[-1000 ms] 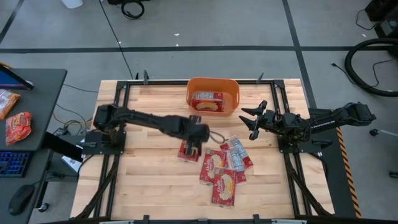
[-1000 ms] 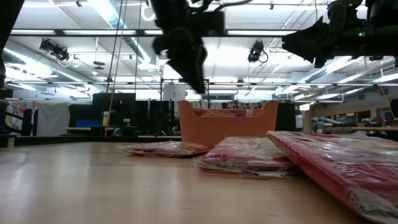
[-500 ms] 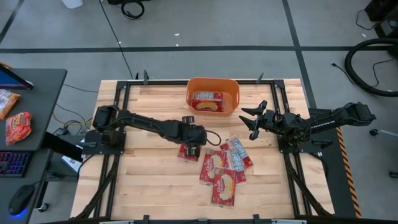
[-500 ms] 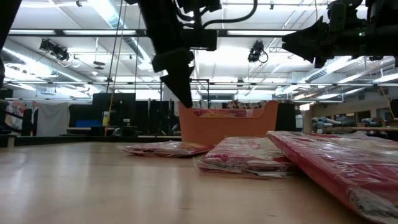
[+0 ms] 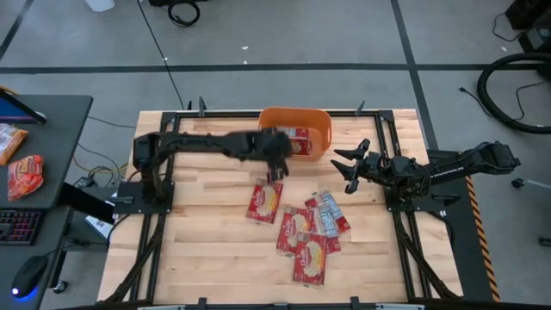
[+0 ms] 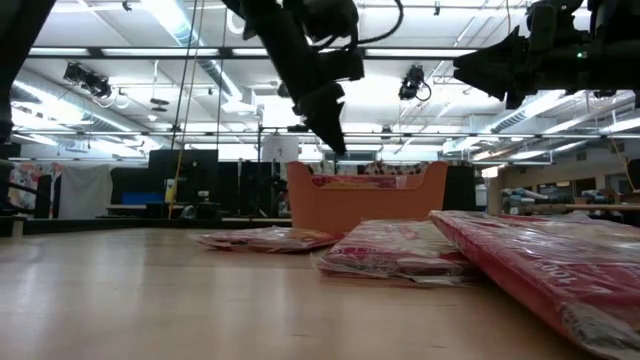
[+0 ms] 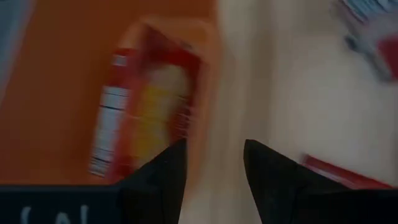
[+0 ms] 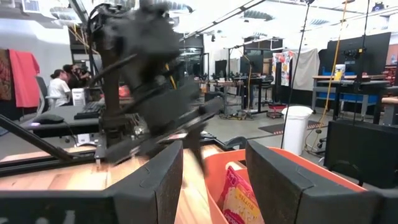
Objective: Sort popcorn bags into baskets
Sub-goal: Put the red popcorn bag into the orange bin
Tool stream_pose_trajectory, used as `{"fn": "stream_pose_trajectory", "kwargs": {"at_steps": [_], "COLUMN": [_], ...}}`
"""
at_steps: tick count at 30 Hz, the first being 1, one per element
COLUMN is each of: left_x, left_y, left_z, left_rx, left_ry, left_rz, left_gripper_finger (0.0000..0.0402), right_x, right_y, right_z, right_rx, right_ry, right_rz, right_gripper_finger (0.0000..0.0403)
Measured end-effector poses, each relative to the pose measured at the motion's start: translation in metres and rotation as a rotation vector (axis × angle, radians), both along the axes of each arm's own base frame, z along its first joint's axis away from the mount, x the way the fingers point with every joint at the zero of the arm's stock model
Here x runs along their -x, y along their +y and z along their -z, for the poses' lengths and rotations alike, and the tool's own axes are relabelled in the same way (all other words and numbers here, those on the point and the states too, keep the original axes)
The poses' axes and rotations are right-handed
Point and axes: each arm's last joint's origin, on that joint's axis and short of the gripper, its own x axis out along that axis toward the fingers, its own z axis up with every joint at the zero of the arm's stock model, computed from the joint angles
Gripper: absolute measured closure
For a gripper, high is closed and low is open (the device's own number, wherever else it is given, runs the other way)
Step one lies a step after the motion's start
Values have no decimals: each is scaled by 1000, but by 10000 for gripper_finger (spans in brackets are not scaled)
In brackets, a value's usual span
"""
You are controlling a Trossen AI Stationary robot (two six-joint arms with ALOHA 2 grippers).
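A popcorn bag is leaning up above the near rim of the orange basket, so the robot's left gripper needs to take that bag [image 5: 299,137] and lay it flat before it gets another.
The orange basket [image 5: 320,125] stands at the table's far edge with popcorn bags [image 5: 297,138] lying in it. One red bag [image 5: 265,200] lies flat alone on the wood, and several more overlap in a heap [image 5: 310,231] to its right. My left gripper [image 5: 275,170] hovers open and empty above the table by the basket's near left corner. In the left wrist view the gripper [image 7: 214,149] looks down on the basket [image 7: 56,93] and a bag [image 7: 149,106] inside it. My right gripper [image 5: 344,168] waits open in the air to the basket's right.
Dark metal rails [image 5: 168,129] frame the tabletop. Bare wood [image 5: 207,250] lies at the near left. A side desk [image 5: 43,129] left of the table carries snack packs [image 5: 24,172]. People sit at desks [image 8: 62,87] in the room beyond.
My left gripper has swung from above the lone bag toward the table's far edge, up to the basket's near left corner, staying open and empty. The lone bag lies where it was, now uncovered.
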Motion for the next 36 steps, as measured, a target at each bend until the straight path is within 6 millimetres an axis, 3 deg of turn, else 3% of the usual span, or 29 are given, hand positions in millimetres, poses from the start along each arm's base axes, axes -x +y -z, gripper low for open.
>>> {"fn": "stream_pose_trajectory", "kwargs": {"at_steps": [6, 15, 22, 29, 31, 34, 36], "left_x": [2, 2, -2, -4, -4, -4, -8], "left_y": [42, 85, 83, 76, 76, 76, 78], "left_z": [-17, 20, 34, 33, 33, 24, 8], "left_rx": [31, 183, 126, 120, 112, 118, 108], "left_ry": [-76, -48, 29, 40, 37, 57, 35], "left_rz": [-28, -10, 93, 119, 117, 115, 115], "left_gripper_finger": [239, 239, 254, 374, 390, 390, 393], "right_x": [0, 0, 0, 0, 0, 0, 0], "right_y": [0, 0, 0, 0, 0, 0, 0], "right_z": [0, 0, 0, 0, 0, 0, 0], "right_rx": [0, 0, 2, 3, 1, 1, 1], "right_ry": [0, 2, 4, 4, 3, 3, 3], "right_rz": [2, 1, 1, 3, 2, 2, 2], "right_gripper_finger": [223, 223, 223, 223, 223, 223, 223]}}
